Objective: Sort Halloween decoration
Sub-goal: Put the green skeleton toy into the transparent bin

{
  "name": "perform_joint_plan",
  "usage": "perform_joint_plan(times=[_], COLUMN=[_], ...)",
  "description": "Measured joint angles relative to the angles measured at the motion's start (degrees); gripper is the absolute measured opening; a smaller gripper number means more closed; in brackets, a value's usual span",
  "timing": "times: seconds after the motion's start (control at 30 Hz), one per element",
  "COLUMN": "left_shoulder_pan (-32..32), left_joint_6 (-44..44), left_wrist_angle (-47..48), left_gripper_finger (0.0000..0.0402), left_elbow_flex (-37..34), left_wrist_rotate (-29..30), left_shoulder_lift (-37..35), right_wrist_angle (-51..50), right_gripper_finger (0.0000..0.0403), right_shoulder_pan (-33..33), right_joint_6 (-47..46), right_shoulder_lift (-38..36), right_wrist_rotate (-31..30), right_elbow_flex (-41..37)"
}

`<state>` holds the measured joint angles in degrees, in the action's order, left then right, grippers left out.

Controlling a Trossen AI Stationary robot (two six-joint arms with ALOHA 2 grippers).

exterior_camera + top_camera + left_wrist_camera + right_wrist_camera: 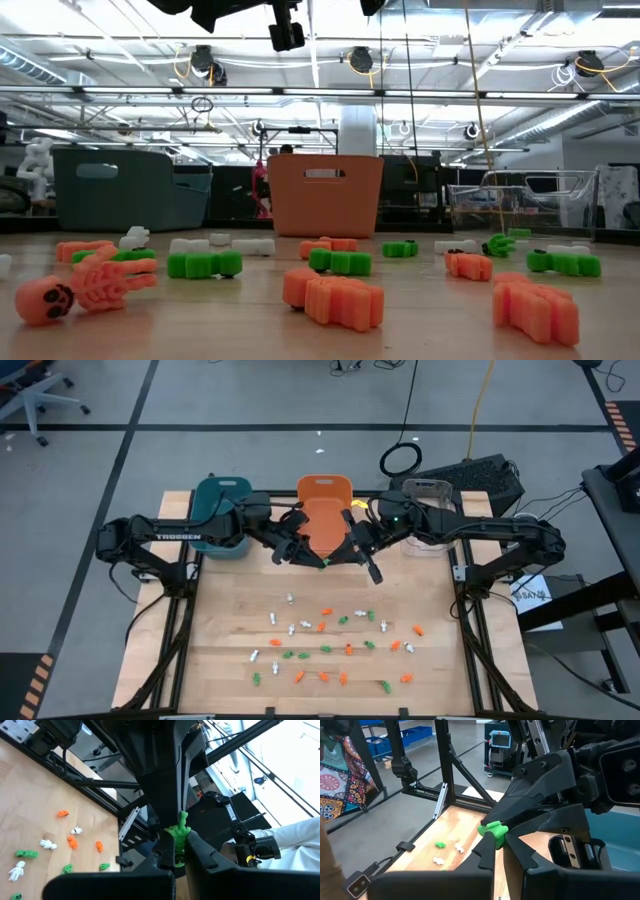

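Note:
The clear bin is out of the left gripper's reach, so next the right gripper takes the green figure's loose end [183, 819] before the left gripper opens.
High over the table, in front of the orange bin [324, 495], my left gripper [303, 552] and my right gripper [346, 550] meet tip to tip. Both are shut on one small green Halloween decoration [324, 563], a tiny figure seen close in the left wrist view [177, 834] and the right wrist view [493, 830]. Many more orange, white and green decorations [340, 640] lie scattered flat on the wooden tabletop [230, 620], also spread across the low view [335, 295]. My left gripper pinches the green figure's near part [174, 851] between its two fingers [200, 851]. The fingers reach about level from the table's left. The figure sticks out past the fingertips, lifted clear of the table. My right gripper pinches the figure's other end [490, 828] between the free ends of its two fingers [486, 854]. It comes from the table's right, slanting slightly down, facing the left gripper's fingers [540, 785]. The figure hangs between the two grippers.
A teal bin [222, 500], the orange bin [323, 195] and a clear bin [428, 490] stand in a row along the table's far edge. Black frame rails [470, 630] run along the table's left and right sides. The near half of the table holds the scattered decorations.

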<state>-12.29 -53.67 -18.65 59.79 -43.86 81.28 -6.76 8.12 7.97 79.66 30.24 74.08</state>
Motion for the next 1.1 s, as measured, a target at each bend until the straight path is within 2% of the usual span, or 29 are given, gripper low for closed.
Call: perform_joint_plan(times=[0.27,0.63,0.9,1.1], left_shoulder_pan=[0.00,-0.32,-0.28,-0.28], left_joint_6=[-0.02,-2.48,-2.98,-3.07], left_wrist_angle=[-0.06,-0.33,0.07,0.11], left_gripper_finger=[0.0018,0.0012,0.0012,0.0013], left_elbow_flex=[0.00,0.00,-0.02,-0.02], left_wrist_rotate=[0.07,-1.75,-1.62,-2.89], left_shoulder_lift=[0.00,-0.11,-0.11,-0.15], right_wrist_angle=[0.12,1.79,2.75,5.73], right_gripper_finger=[0.0008,0.0082,0.0063,0.0029], right_shoulder_pan=[0.00,-1.07,-1.25,-1.49], right_joint_6=[-0.90,-1.06,-1.73,-4.12], right_shoulder_lift=[0.00,0.02,1.43,2.82], right_wrist_rotate=[0.06,-0.23,-0.15,0.91], right_elbow_flex=[0.00,0.00,0.00,0.00])
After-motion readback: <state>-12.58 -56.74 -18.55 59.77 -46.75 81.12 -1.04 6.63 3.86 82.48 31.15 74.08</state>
